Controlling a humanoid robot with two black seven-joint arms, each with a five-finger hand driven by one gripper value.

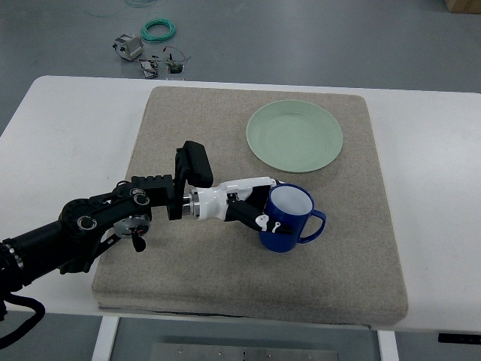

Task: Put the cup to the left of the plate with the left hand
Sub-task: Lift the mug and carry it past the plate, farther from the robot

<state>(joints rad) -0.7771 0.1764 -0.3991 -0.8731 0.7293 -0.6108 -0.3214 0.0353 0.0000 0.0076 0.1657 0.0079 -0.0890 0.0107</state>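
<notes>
My left gripper will release the blue cup on the beige mat's far corner (181,141) to the left of the green plate.
A blue cup (289,219) with a white inside is held tilted just above the beige mat (188,120), handle pointing right. It is below and slightly left of the pale green plate (294,136), which lies at the mat's upper right. My left hand (259,212) reaches in from the lower left, and its white and black fingers wrap the cup's left side. The right arm does not show.
The mat covers the middle of a white table (68,120). On the floor beyond the far edge lie a green cable coil (159,30) and some small electronic parts (150,60).
</notes>
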